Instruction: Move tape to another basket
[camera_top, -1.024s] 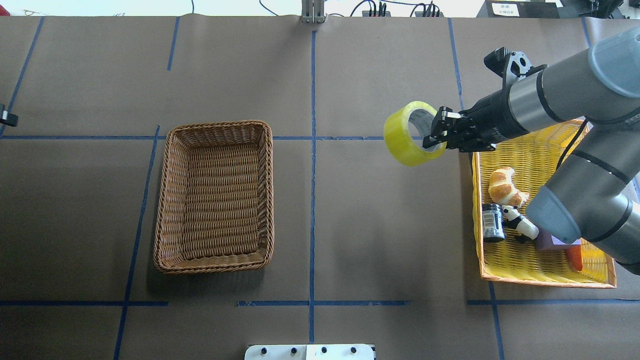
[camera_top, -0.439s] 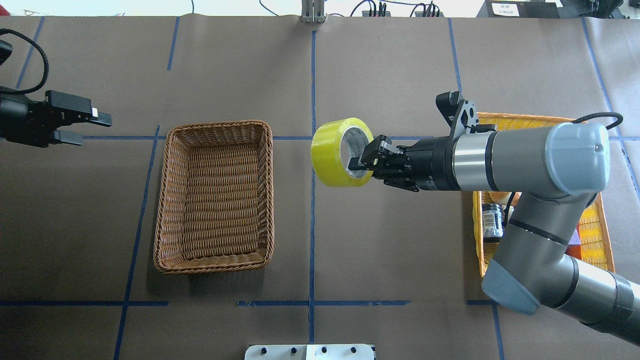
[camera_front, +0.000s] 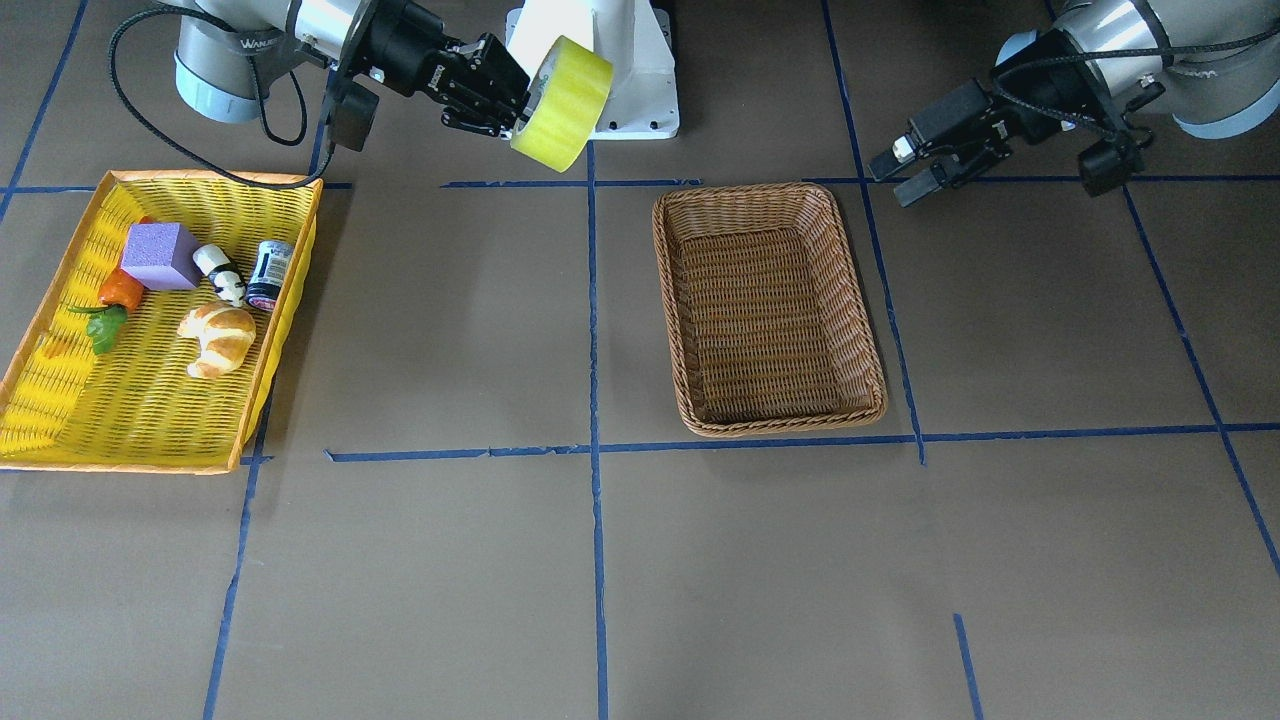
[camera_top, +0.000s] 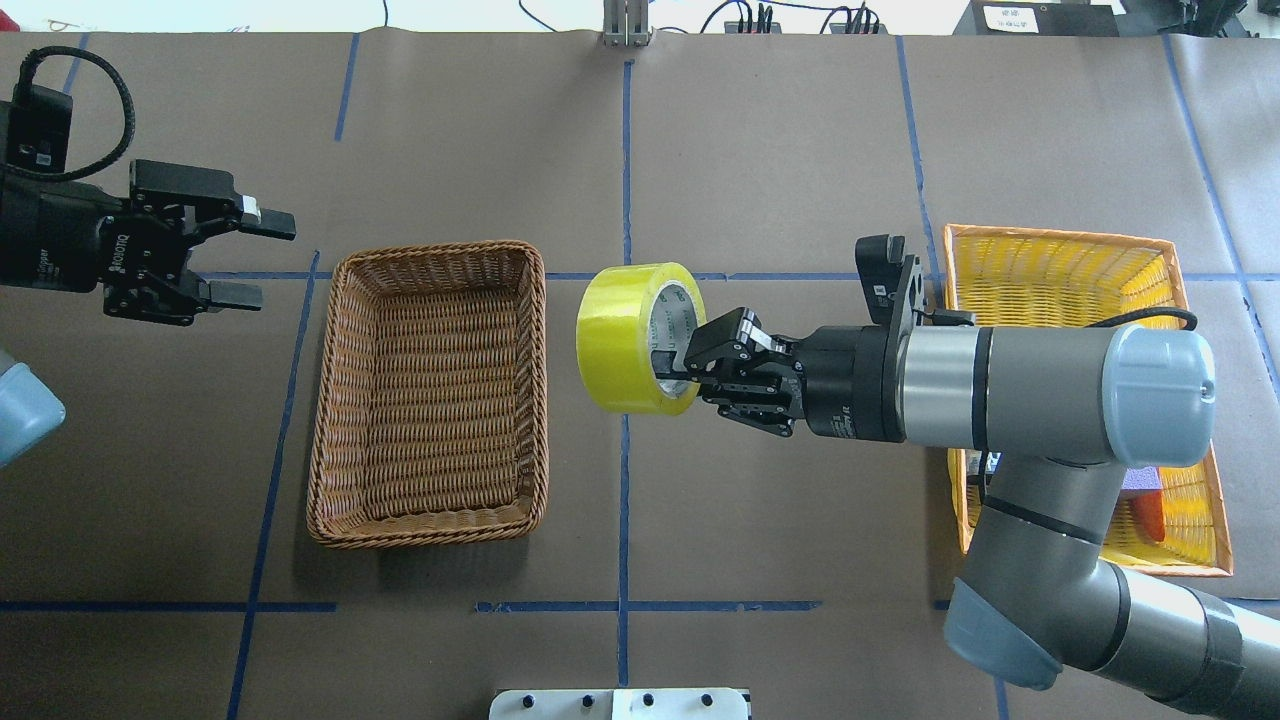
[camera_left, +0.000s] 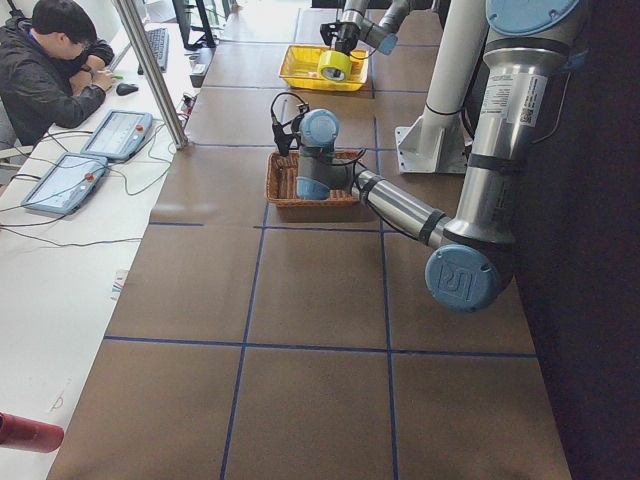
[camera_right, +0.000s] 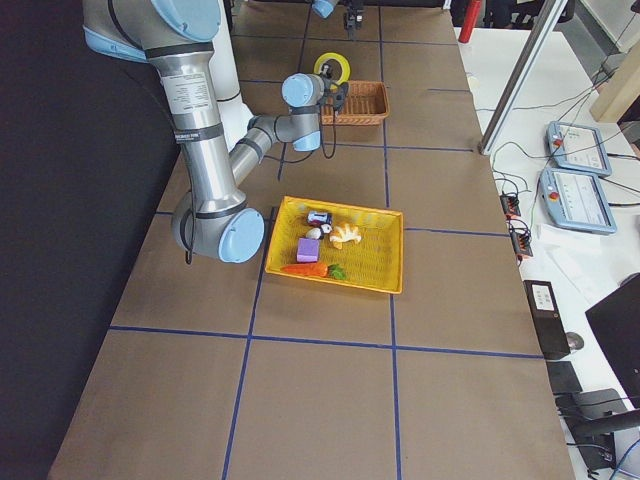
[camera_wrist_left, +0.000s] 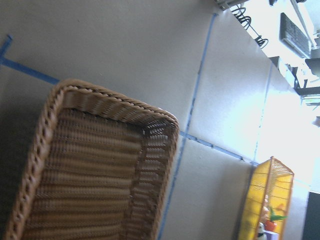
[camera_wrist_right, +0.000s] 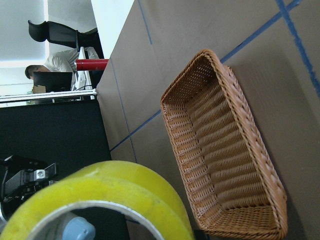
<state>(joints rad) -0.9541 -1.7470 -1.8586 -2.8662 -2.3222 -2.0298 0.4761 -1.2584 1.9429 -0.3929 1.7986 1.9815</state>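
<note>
The robot's left gripper needs to close on the yellow tape's free side (camera_front: 587, 72), away from the right gripper, to take the tape over.
The yellow tape (camera_top: 632, 338) hangs in the air between the two baskets, just right of the brown wicker basket (camera_top: 432, 392). My right gripper (camera_top: 690, 370) is shut on the tape, one finger inside its whitish core. The front view shows the tape (camera_front: 563, 102) and right gripper (camera_front: 505, 95) held above the table, the basket (camera_front: 768, 308) empty. The right wrist view shows the tape (camera_wrist_right: 100, 200) close up, with the basket (camera_wrist_right: 225, 145) beyond. My left gripper (camera_top: 255, 255) is open and empty, left of the basket; it also shows in the front view (camera_front: 900, 170).
A bright yellow plastic basket (camera_front: 60, 400) on my right holds a croissant (camera_front: 217, 336), a purple block (camera_front: 160, 255), a panda figure (camera_front: 220, 273), a dark jar (camera_front: 269, 272) and a carrot (camera_front: 118, 290). Blue tape lines cross the brown table.
My right gripper has carried the tape leftward from beside the yellow basket to near the wicker basket. My left gripper has come into view from the left, open.
</note>
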